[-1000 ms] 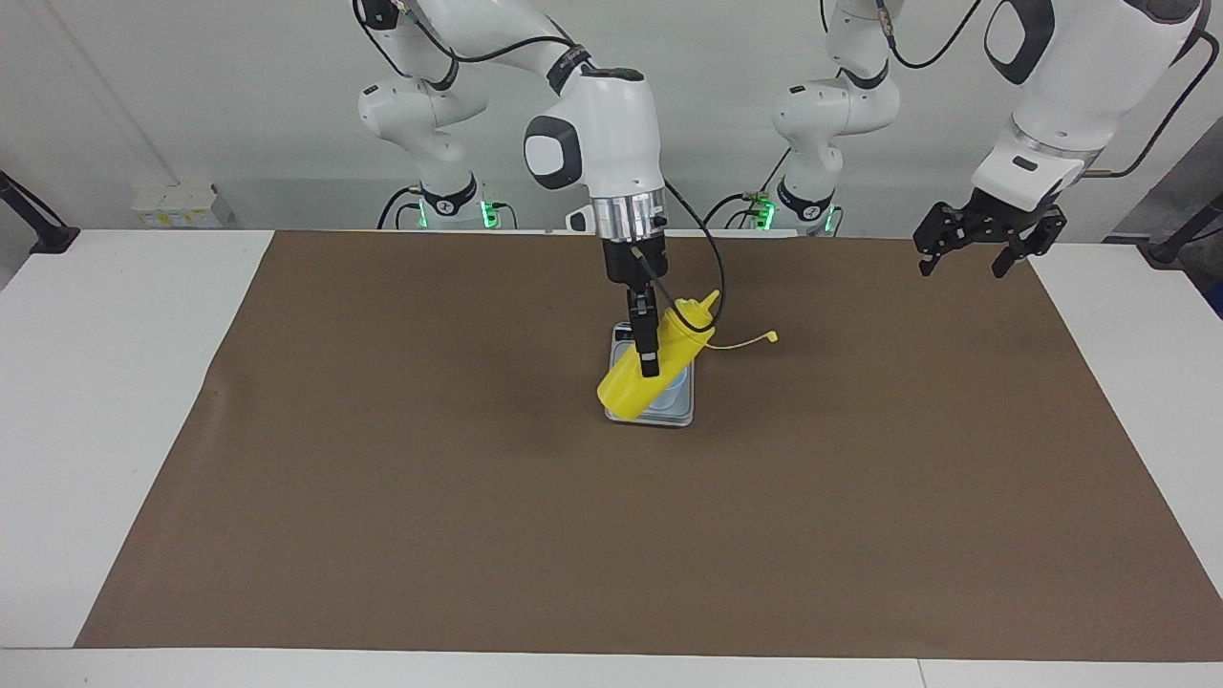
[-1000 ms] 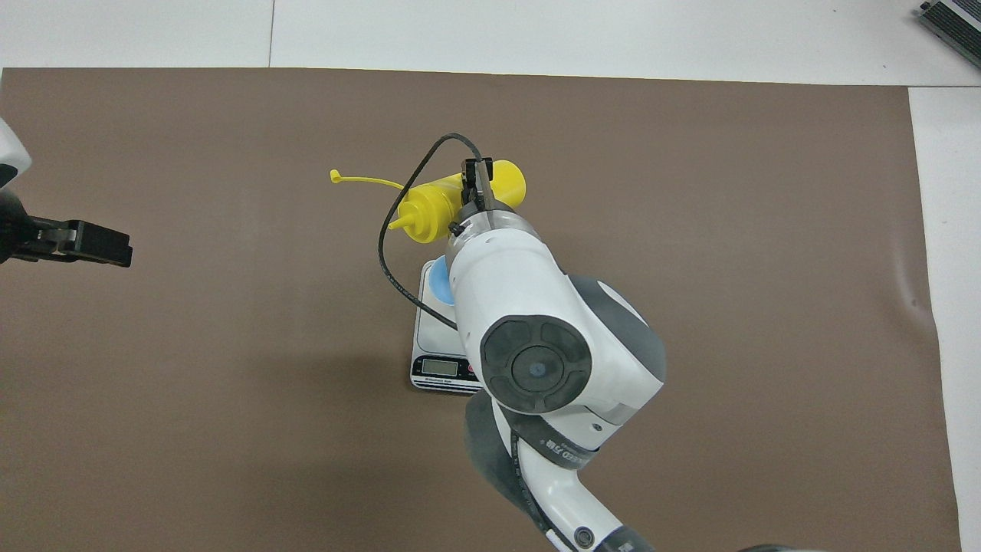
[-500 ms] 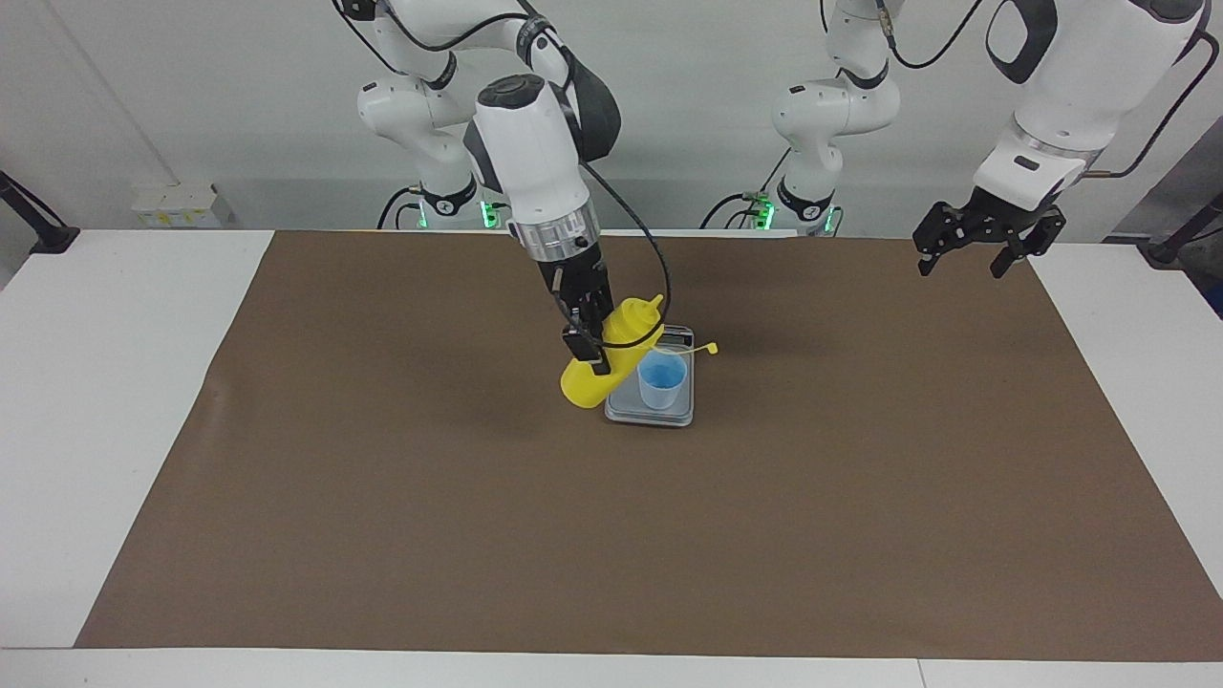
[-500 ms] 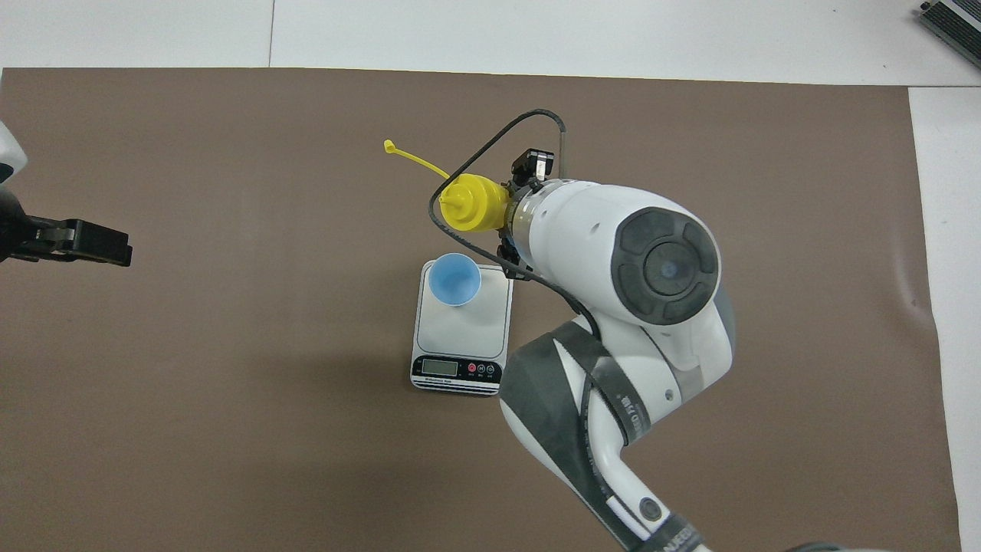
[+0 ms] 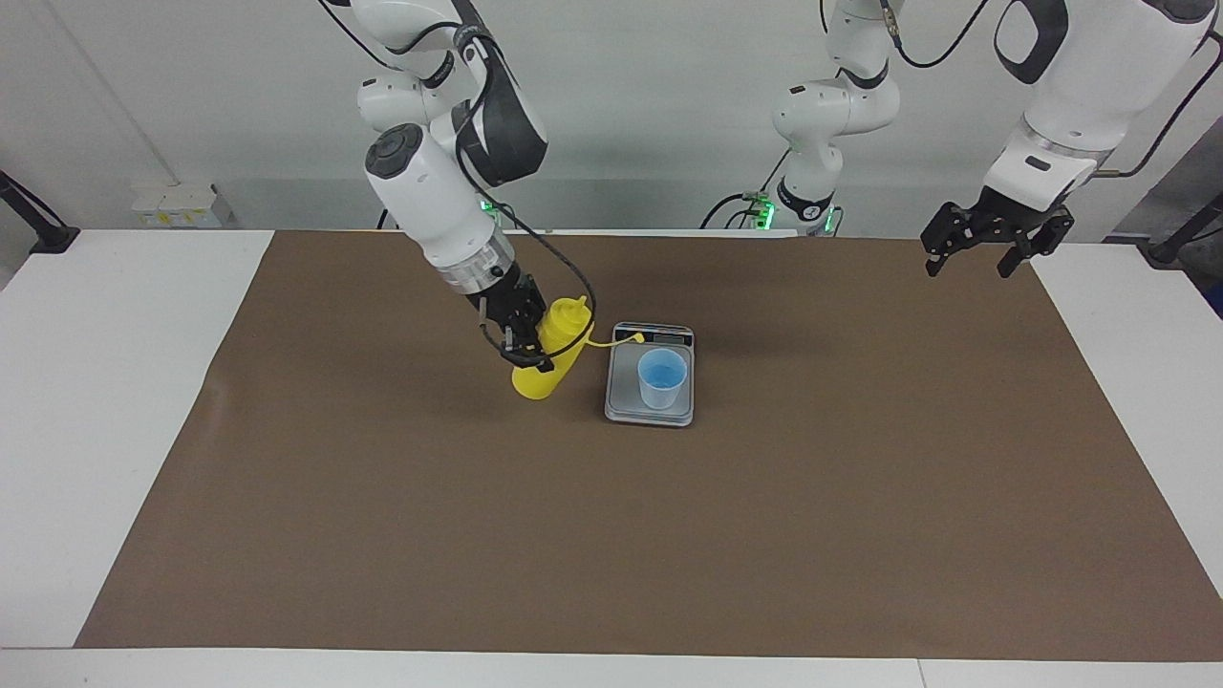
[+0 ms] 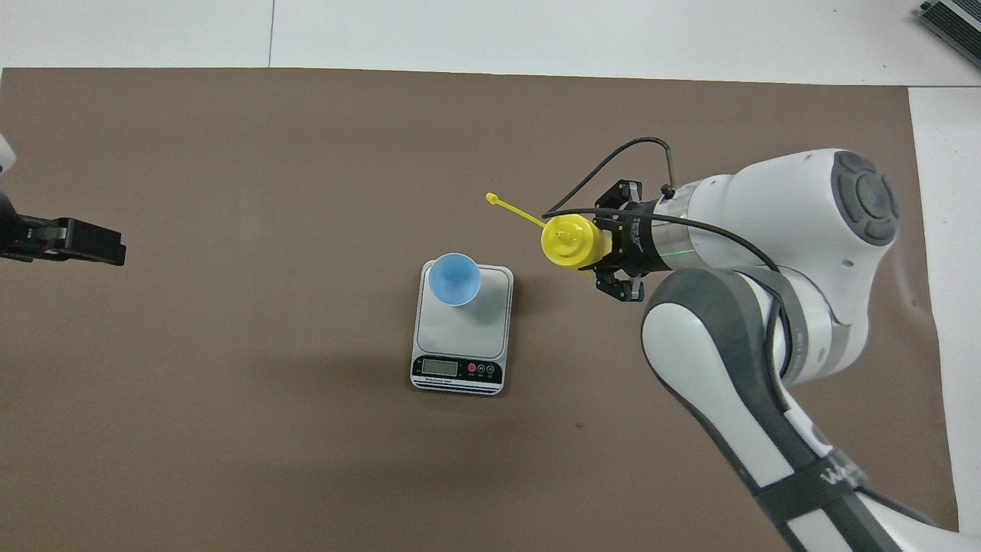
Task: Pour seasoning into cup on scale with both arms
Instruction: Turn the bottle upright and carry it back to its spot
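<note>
I will release the seasoning bottle midway (image 6: 733, 321) between the scale and the brown mat's edge behind my right gripper, using that gripper.
My right gripper (image 5: 525, 344) is shut on the seasoning bottle (image 5: 562, 330), a yellow squeeze bottle that leans slightly, nozzle up. The bottle is just beside the scale (image 5: 623, 409), toward the right arm's end, with its base still well above the mat. Its tethered cap (image 5: 635, 336) reaches away from the right gripper. From above, the bottle's domed top (image 6: 567, 239) shows in front of the right gripper (image 6: 602, 245). The light blue cup (image 5: 662, 378) (image 6: 454, 280) stands upright on the scale (image 6: 469, 333). My left gripper (image 5: 967, 269) (image 6: 115, 249) hangs open over the mat's edge and waits.
A brown mat (image 5: 382, 526) covers most of the white table (image 5: 86, 430). A small white box (image 5: 177, 205) sits at the table's edge by the wall. A grey device (image 6: 954, 19) lies at a corner farthest from the robots.
The right arm swung the bottle away from over the cup toward its own end of the table, turning it more upright and lowering it beside the scale. The cup is now uncovered. The left gripper barely moved.
</note>
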`<move>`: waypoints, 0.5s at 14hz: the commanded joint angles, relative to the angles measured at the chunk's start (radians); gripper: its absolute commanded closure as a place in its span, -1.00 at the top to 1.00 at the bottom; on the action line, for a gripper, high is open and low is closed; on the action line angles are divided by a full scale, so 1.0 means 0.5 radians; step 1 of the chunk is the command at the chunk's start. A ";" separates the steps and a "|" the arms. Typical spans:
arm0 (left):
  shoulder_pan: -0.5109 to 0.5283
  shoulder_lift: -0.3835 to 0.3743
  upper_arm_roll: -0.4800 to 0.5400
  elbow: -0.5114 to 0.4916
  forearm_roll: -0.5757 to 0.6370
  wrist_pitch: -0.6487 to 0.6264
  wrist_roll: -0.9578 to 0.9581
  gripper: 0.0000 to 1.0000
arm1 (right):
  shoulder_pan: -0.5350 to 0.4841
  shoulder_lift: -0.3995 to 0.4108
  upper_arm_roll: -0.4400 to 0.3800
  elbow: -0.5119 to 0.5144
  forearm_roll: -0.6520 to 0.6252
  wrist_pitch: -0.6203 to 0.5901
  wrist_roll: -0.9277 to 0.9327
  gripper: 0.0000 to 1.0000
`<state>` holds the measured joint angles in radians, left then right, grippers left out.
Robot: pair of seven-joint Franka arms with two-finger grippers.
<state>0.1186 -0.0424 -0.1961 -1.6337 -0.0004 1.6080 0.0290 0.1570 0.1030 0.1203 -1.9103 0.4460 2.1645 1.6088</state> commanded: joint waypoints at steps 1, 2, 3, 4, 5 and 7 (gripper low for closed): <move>-0.077 0.017 0.079 0.037 -0.021 -0.025 0.000 1.00 | -0.191 -0.157 0.020 -0.250 0.273 -0.052 -0.381 -1.00; -0.099 0.017 0.097 0.037 -0.021 -0.022 0.000 1.00 | -0.270 -0.184 0.020 -0.333 0.359 -0.080 -0.498 -1.00; -0.105 0.014 0.107 0.034 -0.021 -0.019 0.000 1.00 | -0.332 -0.212 0.020 -0.400 0.408 -0.095 -0.618 -1.00; -0.108 0.017 0.110 0.034 -0.021 -0.019 0.000 1.00 | -0.417 -0.218 0.020 -0.431 0.442 -0.165 -0.738 -1.00; -0.105 0.017 0.110 0.037 -0.021 -0.022 0.000 1.00 | -0.522 -0.212 0.020 -0.438 0.470 -0.260 -0.863 -1.00; -0.084 0.011 0.107 0.034 -0.024 -0.025 0.003 1.00 | -0.730 -0.191 0.017 -0.444 0.501 -0.429 -1.014 -1.00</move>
<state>0.0862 -0.0424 -0.1589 -1.6334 -0.0004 1.6080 0.0287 -0.1136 0.0382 0.1177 -2.1049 0.6535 2.0155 1.1849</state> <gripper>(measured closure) 0.000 0.529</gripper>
